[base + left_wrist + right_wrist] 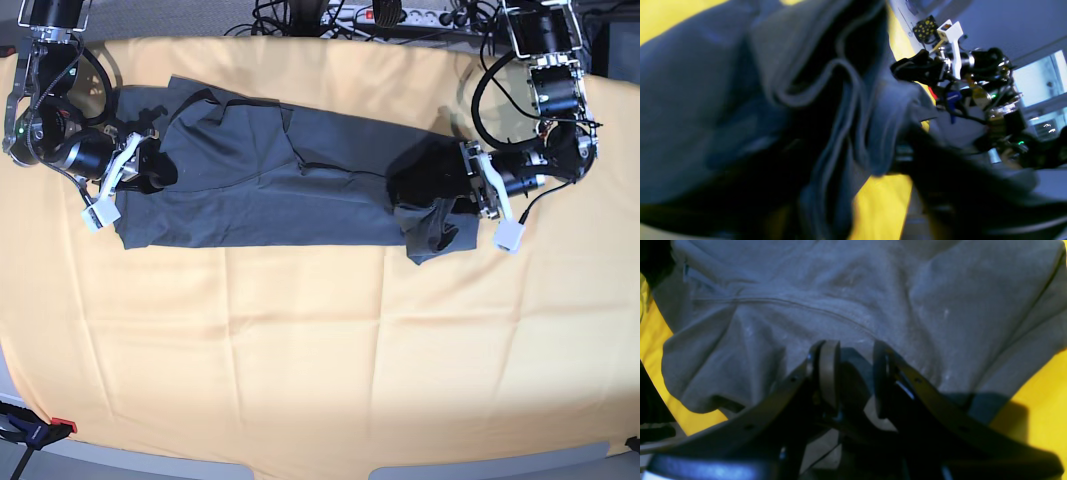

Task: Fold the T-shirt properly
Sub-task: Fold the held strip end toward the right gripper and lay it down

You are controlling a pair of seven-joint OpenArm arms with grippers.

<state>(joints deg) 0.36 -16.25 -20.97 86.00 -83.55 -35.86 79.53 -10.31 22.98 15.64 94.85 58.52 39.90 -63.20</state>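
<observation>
The T-shirt's end bunches into a crumpled fold at my left gripper, so next I lay the fold flat toward the middle, then take the T-shirt's folded edge (474, 232).
The dark slate-grey T-shirt (280, 180) lies stretched across the far half of the yellow tablecloth (320, 350). Its right end is bunched into a crumpled fold (435, 232). My left gripper (435, 198) sits at that bunched end. In the left wrist view its dark fingers (940, 160) stand partly apart, with blurred folds of the T-shirt (840, 110) loose between them. My right gripper (855, 373) is at the shirt's other end (150, 172). Its pads (830, 373) are apart and hover above the T-shirt (873, 290) near a curved seam.
A power strip with cables (400, 15) runs along the table's far edge. A red-tipped clamp (45, 430) sits at the near left corner. In the left wrist view the other arm (957, 66) shows across the table.
</observation>
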